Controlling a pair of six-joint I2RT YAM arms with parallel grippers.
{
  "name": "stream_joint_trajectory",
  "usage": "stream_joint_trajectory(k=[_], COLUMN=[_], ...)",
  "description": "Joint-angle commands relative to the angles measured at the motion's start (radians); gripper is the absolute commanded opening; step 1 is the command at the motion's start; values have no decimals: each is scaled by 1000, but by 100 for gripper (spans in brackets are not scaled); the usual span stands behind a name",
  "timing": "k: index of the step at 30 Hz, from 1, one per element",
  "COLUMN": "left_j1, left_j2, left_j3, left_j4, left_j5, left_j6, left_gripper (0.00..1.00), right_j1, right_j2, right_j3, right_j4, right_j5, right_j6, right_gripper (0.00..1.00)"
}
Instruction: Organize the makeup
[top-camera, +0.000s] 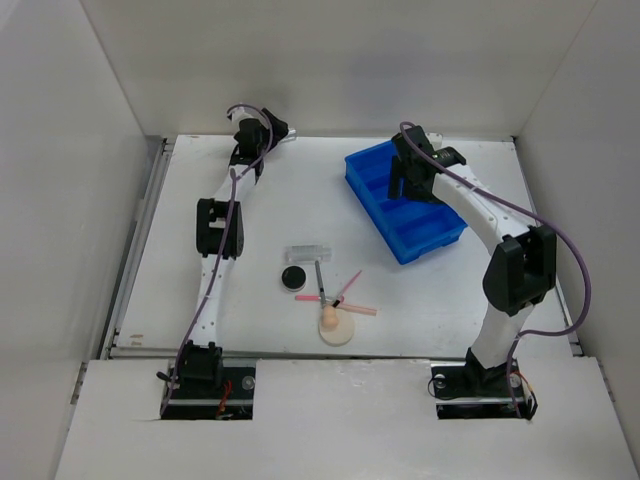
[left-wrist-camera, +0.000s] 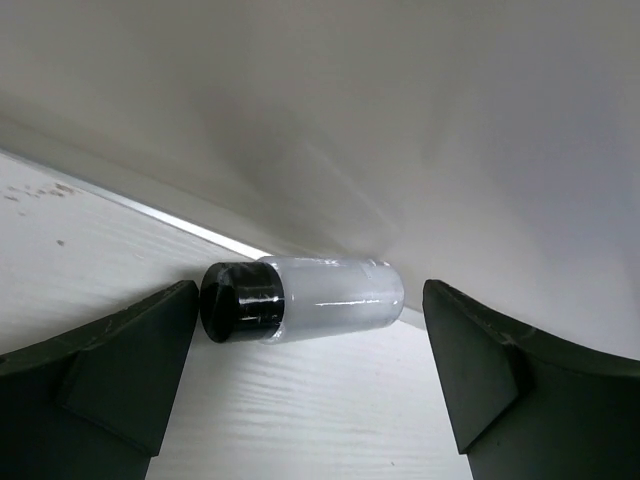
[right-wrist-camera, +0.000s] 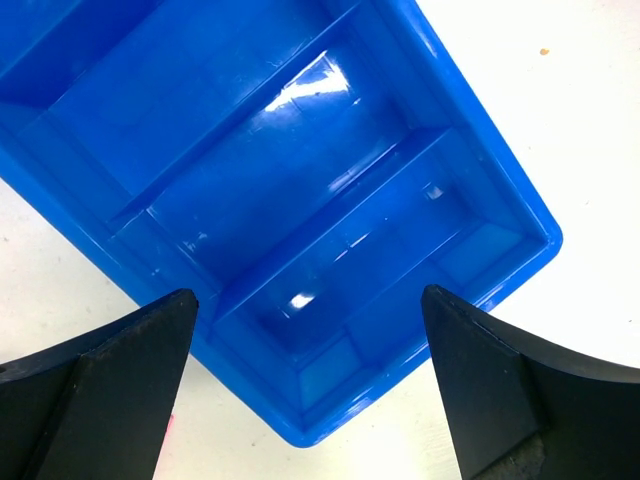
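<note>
Next, my left gripper moves the white bottle clear and takes it across the black cap (left-wrist-camera: 243, 302), because the bottle lies against the back side, lengthwise from finger to finger.
The makeup lies in a cluster mid-table: a clear rectangular tube (top-camera: 308, 251), a black round compact (top-camera: 293, 277), a thin dark pencil (top-camera: 320, 279), crossed pink sticks (top-camera: 352, 301), and a peach sponge (top-camera: 327, 320) on a beige puff (top-camera: 340, 333). My left gripper (top-camera: 262, 130) is open at the far back left, away from the cluster. In the left wrist view its jaws (left-wrist-camera: 310, 295) stand wide on either side of a frosted white bottle with a black cap (left-wrist-camera: 305, 298), which lies on the table against the back wall. My right gripper (top-camera: 410, 172) hangs open and empty above the blue tray.
The blue four-compartment tray (top-camera: 372, 163) sits at the back right, turned diagonally; in the right wrist view its compartments (right-wrist-camera: 330, 190) hold nothing and my open fingers (right-wrist-camera: 308, 295) frame its near corner. White walls enclose the table at the back and both sides.
</note>
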Motion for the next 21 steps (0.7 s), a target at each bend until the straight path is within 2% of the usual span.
stream_joint_trajectory(k=[1, 9, 11, 13, 16, 18, 21], left_j1=[-36, -90, -111, -120, -130, -130, -139], left_j2=[-135, -285, -327, -340, -341, -286, -208], left_j3=[-34, -262, -289, -289, -217, -147, -15], left_j4=[32, 32, -19, -69, -179, -272, -326], left_j5=[64, 85, 85, 47, -8, -21, -30], left_j6=[47, 86, 121, 184, 259, 280, 294], left_gripper=[93, 93, 93, 99, 100, 100, 100], right_j1=[-2, -2, -2, -2, -2, -2, -2], right_j2=[1, -19, -19, -28, -29, -29, -29], right_j3=[24, 4, 4, 4, -5, -5, -5], right_j4=[-10, -19, -19, -19, -19, -19, -19], right_j5=[36, 75, 75, 75, 75, 75, 85], right_j6=[7, 7, 7, 7, 7, 7, 7], right_gripper=[100, 100, 100, 100, 100, 100, 100])
